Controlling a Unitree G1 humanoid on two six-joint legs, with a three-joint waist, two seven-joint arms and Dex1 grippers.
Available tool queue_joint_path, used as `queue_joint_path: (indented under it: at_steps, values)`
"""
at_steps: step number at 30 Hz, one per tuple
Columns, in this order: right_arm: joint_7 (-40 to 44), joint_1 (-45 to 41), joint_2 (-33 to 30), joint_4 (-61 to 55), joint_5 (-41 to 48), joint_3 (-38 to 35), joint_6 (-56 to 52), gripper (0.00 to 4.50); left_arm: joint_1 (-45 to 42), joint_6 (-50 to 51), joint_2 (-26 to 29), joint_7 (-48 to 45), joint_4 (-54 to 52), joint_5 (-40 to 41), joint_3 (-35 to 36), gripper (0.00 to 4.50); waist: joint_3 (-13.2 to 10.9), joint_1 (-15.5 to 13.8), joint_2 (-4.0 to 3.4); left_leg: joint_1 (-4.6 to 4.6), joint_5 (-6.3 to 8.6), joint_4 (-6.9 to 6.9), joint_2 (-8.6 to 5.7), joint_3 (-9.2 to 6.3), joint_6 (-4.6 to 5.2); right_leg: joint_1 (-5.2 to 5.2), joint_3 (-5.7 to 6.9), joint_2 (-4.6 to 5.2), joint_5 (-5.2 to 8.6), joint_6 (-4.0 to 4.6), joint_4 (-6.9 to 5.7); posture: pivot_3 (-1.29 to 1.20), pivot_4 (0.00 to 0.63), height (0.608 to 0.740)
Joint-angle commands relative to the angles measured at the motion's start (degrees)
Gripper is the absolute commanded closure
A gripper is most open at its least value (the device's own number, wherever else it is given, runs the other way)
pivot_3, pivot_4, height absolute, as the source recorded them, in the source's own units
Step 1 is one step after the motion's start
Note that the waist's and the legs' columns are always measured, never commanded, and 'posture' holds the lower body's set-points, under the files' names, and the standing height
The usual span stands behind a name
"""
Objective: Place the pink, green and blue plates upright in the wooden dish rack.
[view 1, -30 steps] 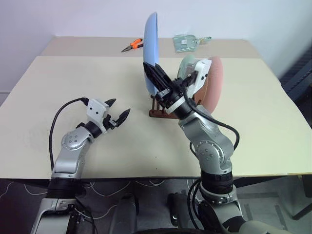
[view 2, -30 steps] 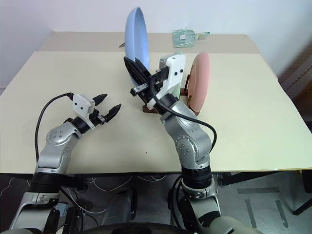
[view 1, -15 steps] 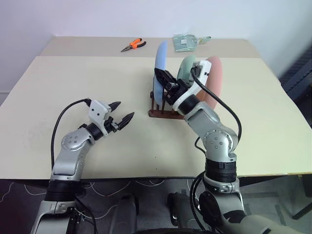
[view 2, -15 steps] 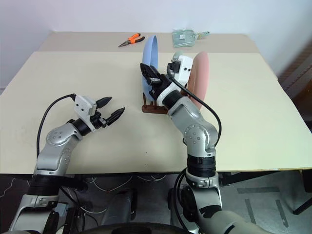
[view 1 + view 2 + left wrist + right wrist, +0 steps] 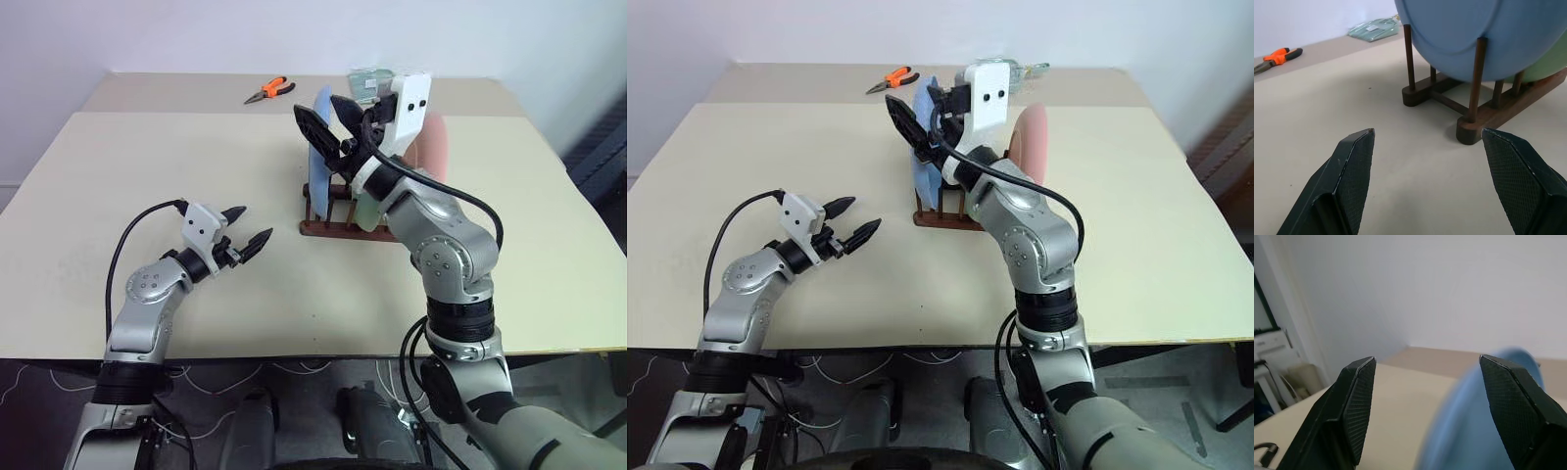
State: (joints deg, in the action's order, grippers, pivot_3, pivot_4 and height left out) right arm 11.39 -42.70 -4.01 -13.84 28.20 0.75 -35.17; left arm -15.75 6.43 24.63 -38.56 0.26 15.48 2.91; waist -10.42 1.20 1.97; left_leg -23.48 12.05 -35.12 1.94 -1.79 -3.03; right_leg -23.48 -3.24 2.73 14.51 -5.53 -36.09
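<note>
The near side (image 5: 357, 235) of the wooden dish rack, by the green plate's bottom edge, is next for my right gripper to go to, and it should close there with nothing between its fingers.
The blue plate (image 5: 317, 162) stands upright at the left end of the wooden dish rack (image 5: 336, 229). To the right of it in the rack are the green plate (image 5: 1547, 66) and the pink plate (image 5: 432, 147), both partly hidden by my right arm. My right gripper (image 5: 329, 116) hovers open at the blue plate's top rim (image 5: 1484, 431), with the rim no longer between its fingers. Left of the rack, my left gripper (image 5: 250, 225) is open and empty low over the table, pointing at the rack (image 5: 1469, 117).
Orange-handled pliers (image 5: 266, 90) and a clear plastic packet (image 5: 370, 84) lie on the far table behind the rack. The beige table (image 5: 147, 196) stretches wide to the left and right of the rack.
My right gripper lowered the blue plate into the rack, let go of it, opened and rose above it. The left arm has stayed where it was.
</note>
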Motion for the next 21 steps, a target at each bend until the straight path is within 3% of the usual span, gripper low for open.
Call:
queue_joint_path:
  at_steps: [1,7,12,21]
  values:
    - [0.3,-0.5,0.0,-2.7,0.2,-0.3,0.6,1.09,-0.1,-1.6,-0.5,-0.1,-0.4,-0.4,-0.4,0.91,0.0,0.0,0.0,0.0,0.0,0.0,0.0,0.0,0.0,0.0,0.0,0.0,0.0,0.0,0.0,0.0,0.15,0.732]
    - [0.9,-0.6,-2.9,-4.5,-3.1,0.2,1.9,1.09,0.0,-2.4,-1.3,0.0,0.3,-0.9,-0.6,0.91,0.0,0.0,0.0,-0.01,0.0,0.0,0.0,0.0,0.0,0.0,0.0,0.01,0.0,0.0,0.0,0.0,0.15,0.732]
    - [7.7,-0.3,-14.4,-12.1,-4.2,-1.4,2.4,1.09,-0.8,-3.1,-1.3,1.0,1.8,-1.0,0.4,0.91,0.0,-0.3,-0.02,-0.07,0.0,-0.01,-0.02,0.0,0.0,0.0,0.0,0.04,0.01,0.0,0.09,0.0,0.15,0.732]
    - [15.2,8.5,-33.1,-19.4,-1.2,-13.7,-2.0,1.09,-2.4,-5.2,-1.1,0.7,5.3,-1.5,-0.2,0.91,0.0,-0.4,-0.02,-0.06,0.01,-0.01,-0.02,0.02,0.01,0.02,-0.01,0.06,0.03,0.03,0.12,0.0,0.15,0.732]
